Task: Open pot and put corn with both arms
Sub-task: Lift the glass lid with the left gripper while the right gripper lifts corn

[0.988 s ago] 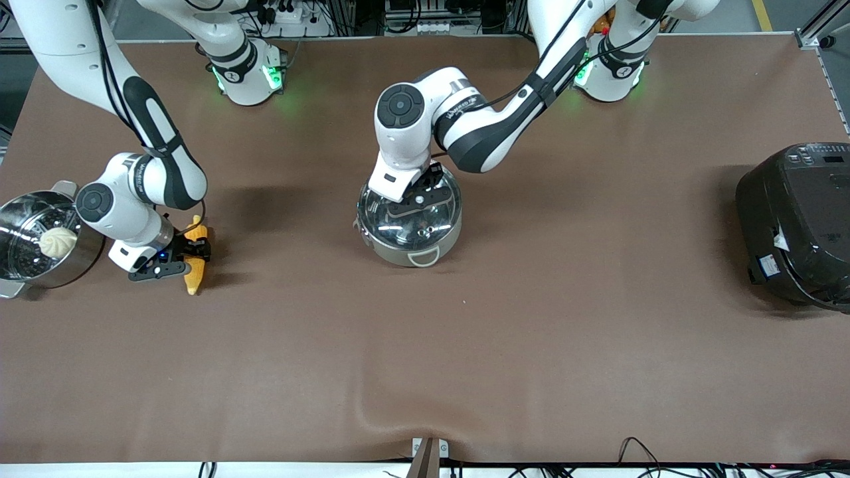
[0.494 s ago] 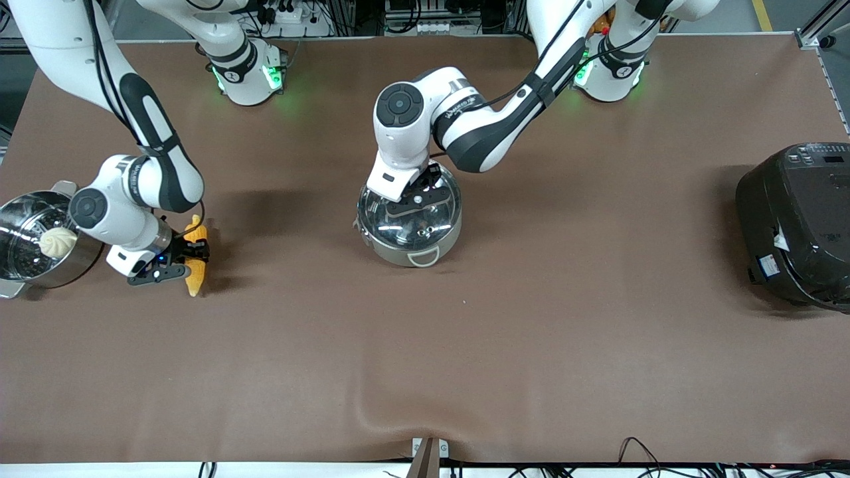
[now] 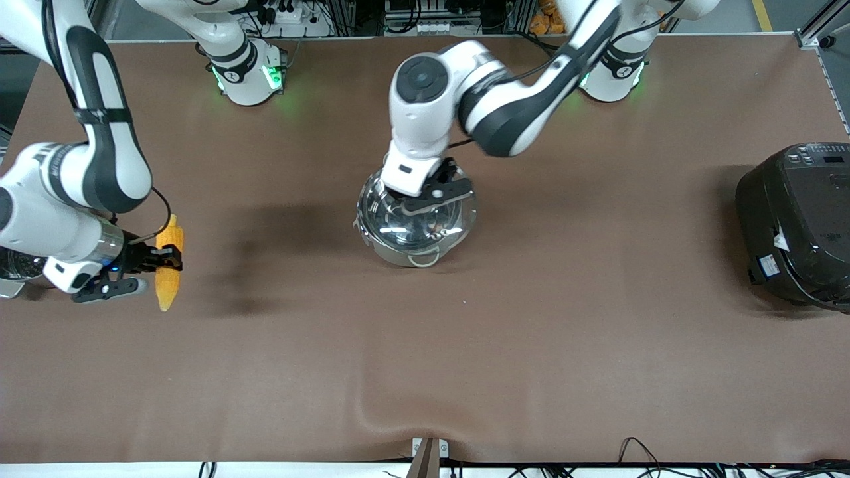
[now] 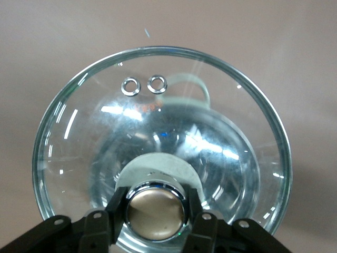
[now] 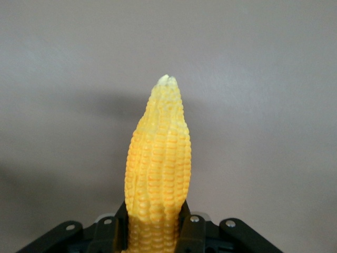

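Observation:
Next, my left gripper sets the glass lid down and lets go of it on the bare table (image 3: 615, 232) between the steel pot and the black rice cooker. The lid is now tilted a little above the pot.
The steel pot (image 3: 376, 247) stands mid-table. My left gripper (image 3: 433, 194) is shut on the copper-coloured knob (image 4: 155, 211) of the glass lid (image 3: 458, 216). It holds the lid a little above the pot, tilted and shifted slightly toward the left arm's end. In the left wrist view the pot's pale handle (image 4: 194, 86) shows through the lid (image 4: 158, 121). My right gripper (image 3: 166, 260) is shut on the yellow corn (image 3: 169, 282) and holds it in the air over bare table at the right arm's end. The corn's pointed tip (image 5: 166, 80) sticks out past the fingers (image 5: 192, 226).
A big black rice cooker (image 3: 797, 226) stands at the left arm's end of the table. The steel steamer (image 3: 8, 287) is mostly hidden under my right arm. A fold in the brown cloth (image 3: 398, 411) lies near the front edge.
My left gripper has lifted the lid off the pot. My right gripper has raised the corn off the table and carried it toward the right arm's end.

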